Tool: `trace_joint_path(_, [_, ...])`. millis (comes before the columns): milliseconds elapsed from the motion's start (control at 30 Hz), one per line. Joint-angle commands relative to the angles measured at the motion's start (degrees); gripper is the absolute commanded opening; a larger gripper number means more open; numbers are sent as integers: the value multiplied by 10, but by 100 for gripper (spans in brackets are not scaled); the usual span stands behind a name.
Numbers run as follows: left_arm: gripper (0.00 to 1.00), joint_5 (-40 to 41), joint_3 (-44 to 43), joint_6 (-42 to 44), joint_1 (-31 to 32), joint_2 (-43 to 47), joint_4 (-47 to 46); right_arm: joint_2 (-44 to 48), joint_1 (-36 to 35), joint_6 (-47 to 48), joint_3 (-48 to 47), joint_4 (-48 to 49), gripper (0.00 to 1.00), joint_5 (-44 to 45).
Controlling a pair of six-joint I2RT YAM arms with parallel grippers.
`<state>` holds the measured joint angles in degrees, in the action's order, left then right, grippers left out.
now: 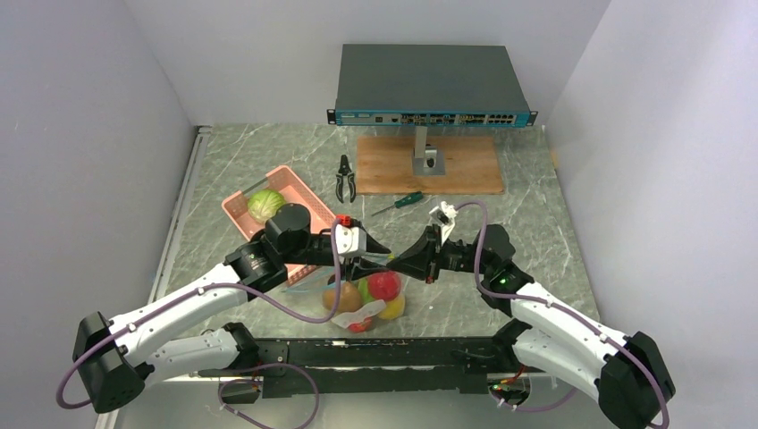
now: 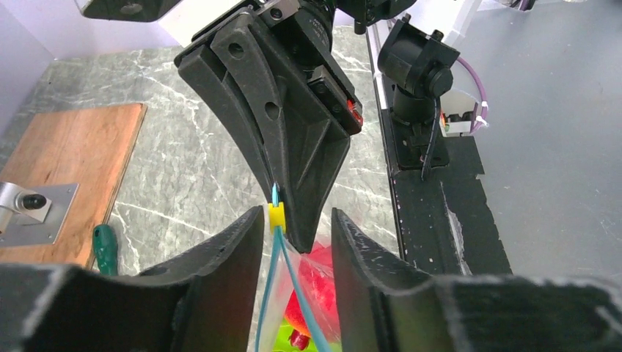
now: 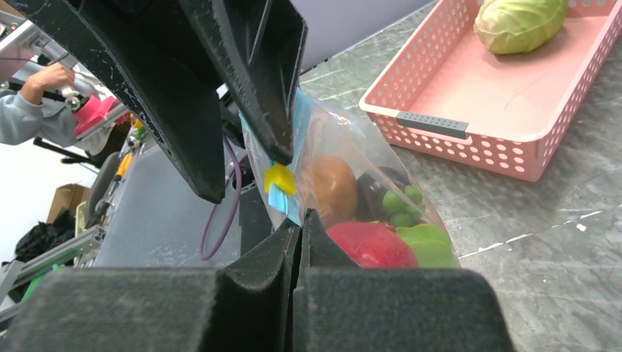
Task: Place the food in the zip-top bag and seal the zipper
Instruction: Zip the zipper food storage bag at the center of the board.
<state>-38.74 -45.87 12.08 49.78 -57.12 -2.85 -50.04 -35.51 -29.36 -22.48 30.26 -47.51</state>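
The yellow slider is close to one finger of my open left gripper. I should center the fingers and pinch the slider [image 2: 276, 216] before I pull it along the bag's zipper.
The clear zip-top bag [image 1: 365, 302] stands at the near middle of the table, holding a red fruit [image 1: 383, 285], a brown one, a yellow one and green pieces. Both grippers meet at its mouth. My right gripper [image 3: 301, 217] is shut on the end of the teal-blue zipper [image 2: 267, 293]; it also shows in the top view [image 1: 409, 263]. My left gripper [image 2: 293, 217] is open, its jaws astride the zipper strip. The yellow slider [image 2: 276, 217] sits close to its left finger and just before the right gripper's tips. The strip below the slider is parted in two.
A pink basket [image 1: 240, 213] with a green cabbage [image 1: 265, 205] lies behind the left arm. Black pliers [image 1: 345, 178], a green-handled screwdriver [image 1: 400, 203], a wooden board [image 1: 393, 166] and a network switch on a stand [image 1: 429, 85] are at the back.
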Motion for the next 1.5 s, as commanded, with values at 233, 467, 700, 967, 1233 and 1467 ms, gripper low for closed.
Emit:
trace_joint_path(233, [21, 6, -29, 8, 21, -19, 23, -9, -46, 41, -41, -1, 0, 50])
trace_joint_path(467, [23, 28, -38, 20, 22, -20, 50, 9, -55, 48, -29, -5, 0, 78])
trace_joint_path(700, [48, 68, -33, 24, 22, -8, 50, 30, -55, 46, -18, -5, 0, 96])
trace_joint_path(967, [28, 82, -20, 21, 22, 9, 34, 24, -61, 51, -22, -11, 0, 101])
trace_joint_path(1233, [10, 81, -20, 31, 22, 11, 33, 22, -72, 55, -22, -11, 0, 111])
trace_joint_path(1467, [0, 68, -32, 37, 22, -2, 52, 15, -86, 79, -33, -22, 0, 97])
